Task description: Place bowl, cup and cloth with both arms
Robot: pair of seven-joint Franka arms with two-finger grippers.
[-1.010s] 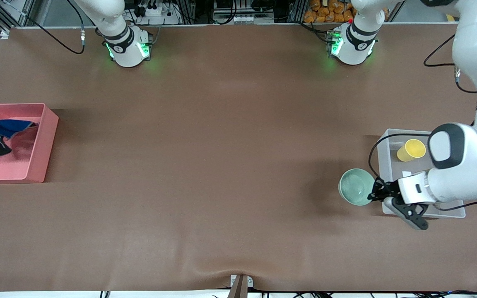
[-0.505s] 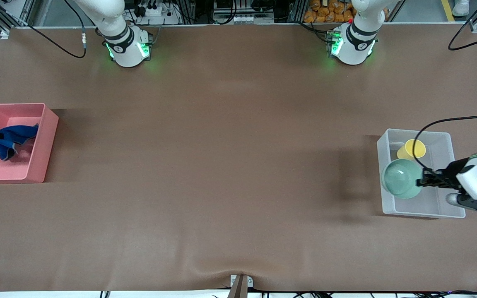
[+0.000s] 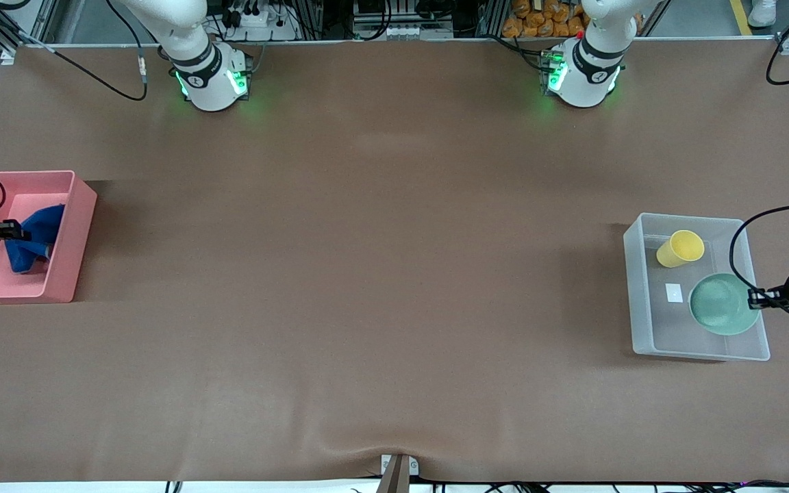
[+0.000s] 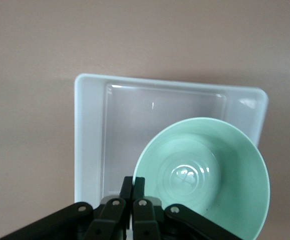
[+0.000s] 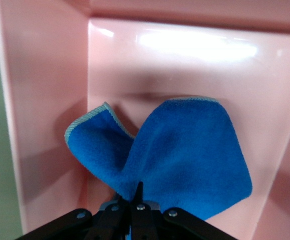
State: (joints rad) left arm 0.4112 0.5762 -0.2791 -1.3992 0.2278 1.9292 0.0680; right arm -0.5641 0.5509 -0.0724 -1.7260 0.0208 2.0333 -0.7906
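Observation:
I should let go of the mint green bowl with my left gripper on the clear bin's bottom (image 3: 683,320) (image 4: 160,122), just nearer the front camera than the white tag.
My left gripper (image 3: 755,298) is shut on the rim of the mint green bowl (image 3: 723,304) and holds it over the clear bin (image 3: 641,301); the bowl (image 4: 207,175) fills much of the left wrist view, with the gripper (image 4: 133,184) clamped on its edge. The yellow cup (image 3: 679,248) lies in the same bin, farther from the front camera than the bowl. My right gripper (image 3: 12,231) is shut on the blue cloth (image 3: 33,239), which hangs into the pink bin (image 3: 66,233). The right wrist view shows the cloth (image 5: 185,150) draped from the gripper (image 5: 137,192).
A small white tag (image 3: 673,292) lies on the clear bin's floor beside the bowl. The clear bin stands at the left arm's end of the brown table, the pink bin at the right arm's end. Black cables loop near both wrists.
My left gripper carried the bowl from beside the clear bin to over its inside. My right gripper went down into the pink bin, and the cloth bunched lower in it.

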